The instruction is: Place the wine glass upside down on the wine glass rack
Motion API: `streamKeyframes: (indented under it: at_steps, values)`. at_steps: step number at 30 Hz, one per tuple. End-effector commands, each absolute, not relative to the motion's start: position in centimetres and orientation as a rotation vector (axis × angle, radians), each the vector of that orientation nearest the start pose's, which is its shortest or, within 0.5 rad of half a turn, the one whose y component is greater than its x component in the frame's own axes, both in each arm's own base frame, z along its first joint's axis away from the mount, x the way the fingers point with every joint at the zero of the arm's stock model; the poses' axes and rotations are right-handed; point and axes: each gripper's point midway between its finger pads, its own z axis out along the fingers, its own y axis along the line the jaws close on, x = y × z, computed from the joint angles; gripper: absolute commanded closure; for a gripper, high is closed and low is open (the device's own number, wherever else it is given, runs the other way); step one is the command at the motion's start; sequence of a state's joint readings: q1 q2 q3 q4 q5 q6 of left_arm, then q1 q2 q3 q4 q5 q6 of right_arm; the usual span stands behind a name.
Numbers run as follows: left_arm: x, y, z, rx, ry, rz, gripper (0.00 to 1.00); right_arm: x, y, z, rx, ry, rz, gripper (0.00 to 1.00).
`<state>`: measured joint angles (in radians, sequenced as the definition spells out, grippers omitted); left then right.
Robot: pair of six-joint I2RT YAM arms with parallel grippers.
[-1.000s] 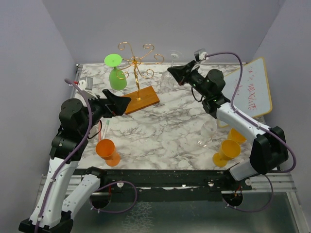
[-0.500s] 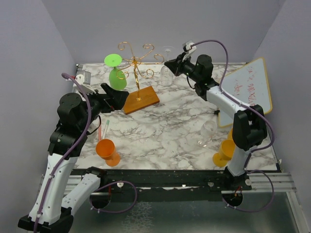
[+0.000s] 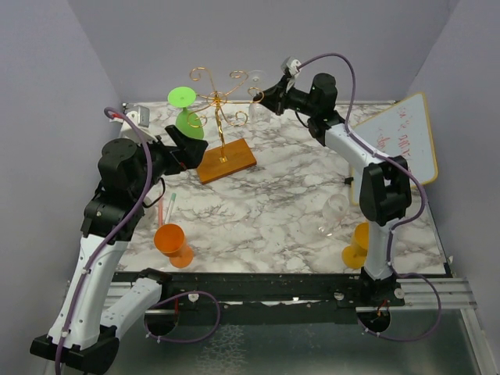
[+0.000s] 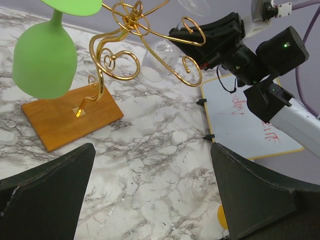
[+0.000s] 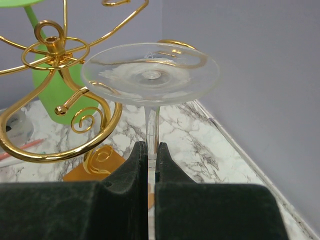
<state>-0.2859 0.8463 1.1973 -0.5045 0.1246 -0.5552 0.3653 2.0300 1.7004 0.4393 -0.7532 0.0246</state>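
The robot's right gripper needs to release the clear wine glass in the rack's gold scroll arm [image 3: 257, 96] [image 5: 60, 131] across from the green glass.
My right gripper [image 5: 151, 152] is shut on the stem of a clear wine glass [image 5: 150, 75], held upside down with its foot on top. The foot sits level with the right-hand scroll arms of the gold wire wine glass rack [image 5: 50, 55]. In the top view the right gripper [image 3: 266, 98] is just right of the rack [image 3: 221, 101], which stands on its wooden base [image 3: 226, 162]. A green glass [image 3: 187, 123] hangs upside down on the rack's left side. My left gripper [image 4: 150, 200] is open and holds nothing, left of the base and high over the table.
An orange cup [image 3: 172, 244] stands front left, with a thin stick [image 3: 166, 207] lying behind it. A yellow glass [image 3: 359, 246] and a clear glass [image 3: 334, 212] are at the front right. A whiteboard [image 3: 398, 144] leans at the right edge.
My right arm has carried the clear glass left and back, from right of the rack up to its scroll arms. The left gripper has edged back toward the rack's base.
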Motion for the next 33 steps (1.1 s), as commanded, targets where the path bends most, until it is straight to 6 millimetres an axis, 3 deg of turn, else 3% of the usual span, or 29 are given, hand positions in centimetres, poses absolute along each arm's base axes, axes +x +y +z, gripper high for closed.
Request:
streamKeyframes:
  at_steps: [1,24,33]
  values:
    - [27.0,-11.9,39.1,-0.142,1.741,-0.682,0.01,50.5,33.5,31.0,-0.972,1.202,0.894,0.99]
    - [27.9,-11.2,37.4,-0.13,1.774,-0.604,0.01,47.3,35.2,31.6,-1.088,1.108,1.106,0.99]
    - [28.6,-10.9,37.2,-0.147,1.784,-0.572,0.01,47.2,36.7,31.1,-1.125,1.131,1.127,0.99]
